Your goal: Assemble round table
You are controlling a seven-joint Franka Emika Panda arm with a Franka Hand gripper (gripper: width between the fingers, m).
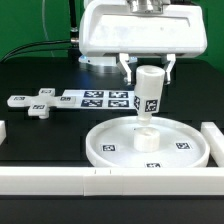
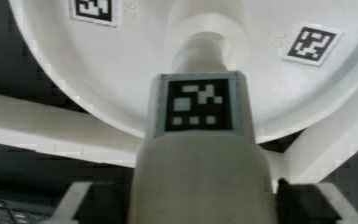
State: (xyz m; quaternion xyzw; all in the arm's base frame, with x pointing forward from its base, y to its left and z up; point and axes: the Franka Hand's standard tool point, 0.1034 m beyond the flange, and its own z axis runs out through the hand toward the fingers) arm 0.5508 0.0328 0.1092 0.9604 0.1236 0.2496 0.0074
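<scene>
I need to lower the cylinder, now held over the disc's middle, so it stands upright on the small raised part in the middle of the disc (image 1: 135, 145) (image 2: 206, 38); it's too early to let go.
The large rimmed round disc (image 1: 178, 150) lies flat on the black table near the front. My gripper (image 1: 149, 74) is shut on the tall cylinder (image 1: 149, 95) and holds it upright over the disc's middle. The cylinder's narrower lower end meets the small raised hub (image 1: 147, 140) there. In the wrist view the cylinder (image 2: 201, 150) with its tag runs down to the disc (image 2: 140, 60), between the dark fingers (image 2: 309, 203) of my gripper (image 2: 194, 205). The cross-shaped piece (image 1: 35, 103) lies at the exterior view's left.
The marker board (image 1: 100, 98) lies behind the disc. White border blocks stand along the front (image 1: 100, 182), at the exterior view's right (image 1: 213, 135) and left (image 1: 3, 130). The arm's white body (image 1: 135, 30) hangs above the disc.
</scene>
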